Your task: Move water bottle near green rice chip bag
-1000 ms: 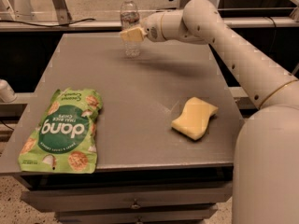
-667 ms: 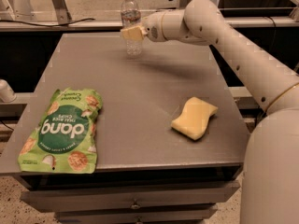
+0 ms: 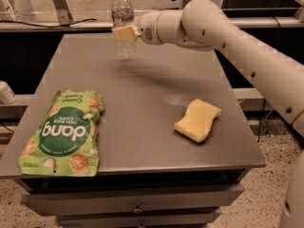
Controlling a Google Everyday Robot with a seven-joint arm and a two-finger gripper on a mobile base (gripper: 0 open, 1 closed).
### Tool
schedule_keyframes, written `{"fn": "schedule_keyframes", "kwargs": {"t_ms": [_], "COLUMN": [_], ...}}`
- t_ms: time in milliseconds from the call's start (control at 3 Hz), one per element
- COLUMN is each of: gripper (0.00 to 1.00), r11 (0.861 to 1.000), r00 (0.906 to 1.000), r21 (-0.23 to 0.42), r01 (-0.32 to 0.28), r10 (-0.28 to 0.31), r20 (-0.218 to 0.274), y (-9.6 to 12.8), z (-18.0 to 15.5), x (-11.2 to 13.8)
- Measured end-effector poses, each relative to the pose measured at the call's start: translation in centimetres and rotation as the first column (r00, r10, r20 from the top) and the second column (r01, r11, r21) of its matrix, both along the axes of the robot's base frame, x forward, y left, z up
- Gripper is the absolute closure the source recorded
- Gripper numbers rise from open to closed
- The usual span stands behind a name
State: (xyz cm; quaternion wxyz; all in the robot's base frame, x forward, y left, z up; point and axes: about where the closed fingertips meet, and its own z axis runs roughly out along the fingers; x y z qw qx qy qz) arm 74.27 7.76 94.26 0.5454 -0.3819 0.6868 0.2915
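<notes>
My gripper is going to release the water bottle, now upright at the table's far edge, on the table (image 3: 99, 96), right up against the far corner of the green rice chip bag.
The water bottle (image 3: 123, 13) is clear and ribbed with a white cap, at the far edge of the grey table (image 3: 142, 108). My gripper (image 3: 125, 33) reaches in from the right and is shut on the bottle's middle, its tan fingers (image 3: 122, 33) covering part of it. The bottle stands upright; I cannot tell whether its base touches the table. The green rice chip bag (image 3: 64, 134), marked "dang", lies flat at the table's front left, well apart from the bottle.
A yellow wavy sponge (image 3: 198, 120) lies on the right part of the table. My white arm (image 3: 237, 42) spans the back right. A rail and metal frame legs (image 3: 57, 4) run behind the table. Drawers (image 3: 135, 198) sit below the front edge.
The gripper and the bottle have shifted a little to the left along the far edge. The bag and sponge have not moved.
</notes>
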Motion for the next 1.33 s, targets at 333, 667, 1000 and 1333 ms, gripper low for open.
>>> {"fn": "schedule_keyframes", "kwargs": {"t_ms": [333, 667, 1000, 1333], "gripper": [1.0, 1.0, 1.0, 1.0], "r11": [0.999, 0.998, 0.997, 0.996], "r00": [0.999, 0.9943, 0.9874, 0.9796], "r21": [0.024, 0.04, 0.055, 0.064], "r01": [0.021, 0.046, 0.059, 0.063], "r10": [-0.02, -0.042, -0.05, -0.049], "r20": [-0.041, -0.098, -0.15, -0.195], "y": [1.6, 3.2, 4.8, 6.0], "z": [-0.2, -1.3, -2.1, -2.7], "x": [-3.4, -6.9, -10.4, -13.4]}}
